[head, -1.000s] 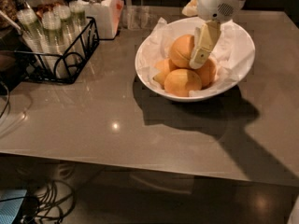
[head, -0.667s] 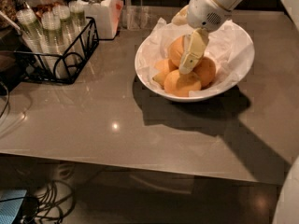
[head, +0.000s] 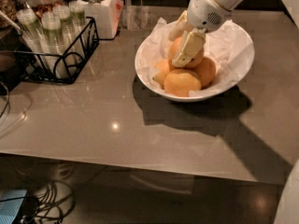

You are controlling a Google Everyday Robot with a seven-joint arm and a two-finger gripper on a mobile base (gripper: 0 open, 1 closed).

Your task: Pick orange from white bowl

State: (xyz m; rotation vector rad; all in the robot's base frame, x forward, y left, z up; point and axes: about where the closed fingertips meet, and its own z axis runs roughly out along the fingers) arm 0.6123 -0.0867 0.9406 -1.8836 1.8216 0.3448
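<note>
The gripper's near finger lies across the front of the top orange, so the robot should open it, back away and take the orange by its side [head: 202,54] toward the middle of the bowl.
The white bowl [head: 233,73] stands at the back right of the grey table, lined with crumpled white paper. Several oranges are piled in its left half. The top orange [head: 198,59] sits highest in the pile, and my gripper covers much of it. The gripper [head: 184,50] reaches down from the upper right on a white arm. It is at about rim height over the bowl, right against the top orange, above the front orange [head: 181,82]. No stem dot shows on any orange from here.
A black wire basket [head: 70,64] holding stacks of clear plastic cups stands at the back left. A white lidded jar [head: 96,6] and a clear glass [head: 135,17] stand behind, near the bowl. The table's front edge [head: 140,160] runs across below, with cables on the floor.
The gripper has moved left and a little lower in the bowl, from the pile's right side onto the top orange. The oranges and the bowl have not moved.
</note>
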